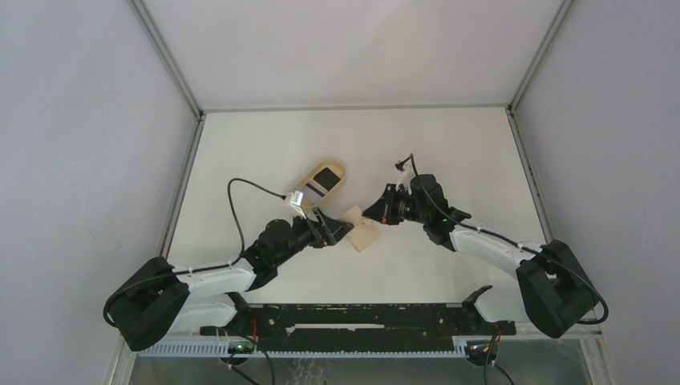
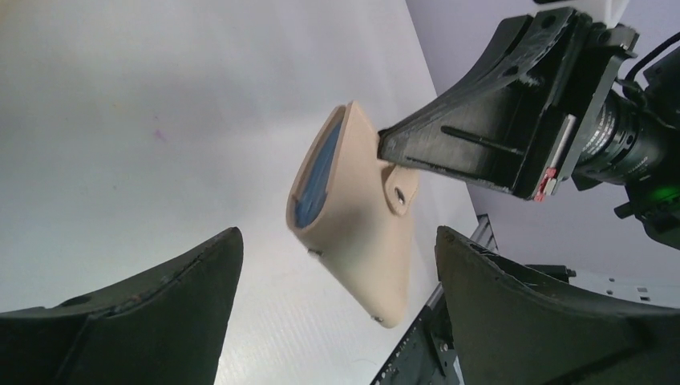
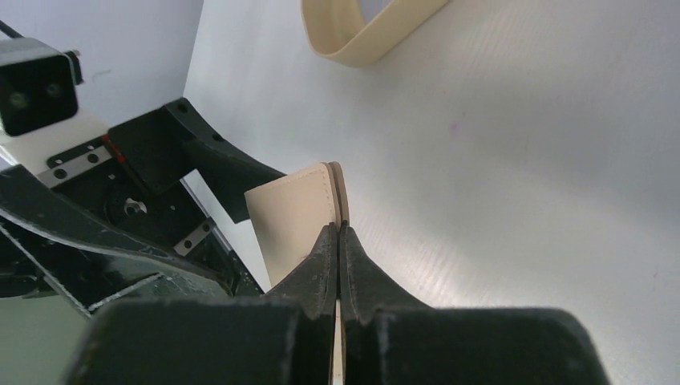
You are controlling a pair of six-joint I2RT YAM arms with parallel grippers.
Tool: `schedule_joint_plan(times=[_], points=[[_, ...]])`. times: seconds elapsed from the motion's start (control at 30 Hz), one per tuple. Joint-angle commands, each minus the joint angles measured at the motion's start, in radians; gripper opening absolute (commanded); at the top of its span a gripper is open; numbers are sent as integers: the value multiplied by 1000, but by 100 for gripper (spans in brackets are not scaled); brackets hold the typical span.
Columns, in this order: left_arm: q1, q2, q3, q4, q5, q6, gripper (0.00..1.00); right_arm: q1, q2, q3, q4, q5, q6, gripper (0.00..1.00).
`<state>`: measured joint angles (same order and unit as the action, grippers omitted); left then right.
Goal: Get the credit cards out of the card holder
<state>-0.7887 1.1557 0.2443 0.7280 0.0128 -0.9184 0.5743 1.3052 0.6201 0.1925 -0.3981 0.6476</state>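
Note:
The card holder is held by my right gripper beside its shut snap tab, so next my left gripper takes the body point(image 2: 358, 247) before my right gripper opens the tab.
The tan card holder point(image 1: 360, 231) is held off the table, tilted. My right gripper point(image 1: 375, 212) is shut on its edge; in the right wrist view both fingers point(image 3: 325, 261) pinch the card holder point(image 3: 293, 210). In the left wrist view the card holder point(image 2: 361, 233) hangs from the right gripper's fingers point(image 2: 473, 120), its snap tab point(image 2: 399, 190) facing me. Grey-blue point(image 2: 317, 172) shows in its gaping mouth; I cannot tell card from lining. My left gripper point(image 1: 337, 228) is open, its fingers point(image 2: 152, 313) apart on either side of the holder's lower corner without touching. A dark card point(image 1: 322, 184) lies in the tray.
A beige oval tray point(image 1: 309, 174) with a raised rim sits on the white table behind the left gripper; its rim also shows in the right wrist view point(image 3: 345, 44). White walls close the table on three sides. The arm bases and a black rail point(image 1: 353, 317) are at the near edge.

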Motion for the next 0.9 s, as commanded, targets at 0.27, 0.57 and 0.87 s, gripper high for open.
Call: schedule_joint_plan(times=[0.27, 0.57, 0.87], points=[[-12, 116, 57, 223, 97, -79, 77, -43, -69, -10, 125, -6, 63, 0], [-21, 211, 76, 376, 157, -110, 9, -52, -84, -10, 120, -8, 64, 0], [-20, 113, 85, 191, 92, -43, 0, -31, -233, 79, -181, 159, -211, 59]])
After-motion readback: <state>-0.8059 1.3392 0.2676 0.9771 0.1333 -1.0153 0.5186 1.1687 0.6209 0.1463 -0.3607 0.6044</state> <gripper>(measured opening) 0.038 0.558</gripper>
